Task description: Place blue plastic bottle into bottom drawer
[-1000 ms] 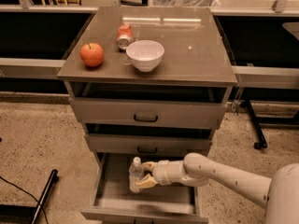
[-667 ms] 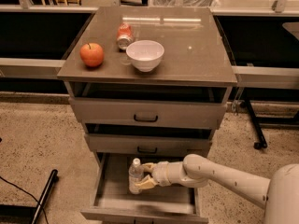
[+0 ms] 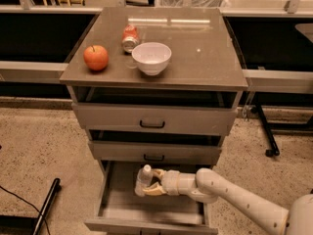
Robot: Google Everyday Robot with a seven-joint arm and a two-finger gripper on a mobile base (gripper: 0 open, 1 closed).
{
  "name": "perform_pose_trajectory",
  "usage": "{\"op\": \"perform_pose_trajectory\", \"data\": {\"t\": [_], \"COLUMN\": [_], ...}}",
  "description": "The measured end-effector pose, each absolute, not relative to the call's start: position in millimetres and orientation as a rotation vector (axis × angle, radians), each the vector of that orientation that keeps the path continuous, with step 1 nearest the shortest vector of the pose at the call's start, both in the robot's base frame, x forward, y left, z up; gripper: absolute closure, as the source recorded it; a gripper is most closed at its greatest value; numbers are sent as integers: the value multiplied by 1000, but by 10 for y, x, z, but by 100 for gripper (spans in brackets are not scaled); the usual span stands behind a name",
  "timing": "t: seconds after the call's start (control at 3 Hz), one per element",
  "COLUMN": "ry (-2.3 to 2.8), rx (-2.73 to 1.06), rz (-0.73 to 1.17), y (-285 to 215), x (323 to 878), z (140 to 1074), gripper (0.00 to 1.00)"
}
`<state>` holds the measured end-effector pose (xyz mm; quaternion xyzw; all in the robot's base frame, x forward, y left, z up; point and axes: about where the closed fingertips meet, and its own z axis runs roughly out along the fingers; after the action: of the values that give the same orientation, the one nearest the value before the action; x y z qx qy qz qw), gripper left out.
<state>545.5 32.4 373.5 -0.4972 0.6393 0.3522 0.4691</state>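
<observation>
I will use my gripper to set the plastic bottle down on the bottom drawer's inside (image 3: 133, 197), close to the side that is opposite my arm.
The plastic bottle (image 3: 143, 179), clear with a white cap, is held slightly tilted above the open bottom drawer (image 3: 122, 207) of the grey cabinet, toward the left of its tray. My gripper (image 3: 148, 184) reaches in from the right on a white arm. Its pale fingers (image 3: 157, 191) are closed around the bottle's lower body. The bottle's base is still well above the drawer floor.
On the cabinet top (image 3: 205, 58) are a red apple (image 3: 96, 58), a small red soda can (image 3: 130, 37) lying down, and a white bowl (image 3: 151, 58). The two upper drawers (image 3: 151, 119) are slightly open above my arm. A black cable and bar (image 3: 46, 204) lie on the floor at left.
The gripper has tilted the bottle slightly above the bottom drawer, its cap now leaning to the right; otherwise nothing has visibly changed.
</observation>
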Motion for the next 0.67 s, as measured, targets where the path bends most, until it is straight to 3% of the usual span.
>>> {"op": "perform_pose_trajectory", "data": {"t": [0.67], "ry": [1493], "rx": [-1358], "rz": [713], "y": [733], "x": [5878], "z": [2673], "gripper": [100]}}
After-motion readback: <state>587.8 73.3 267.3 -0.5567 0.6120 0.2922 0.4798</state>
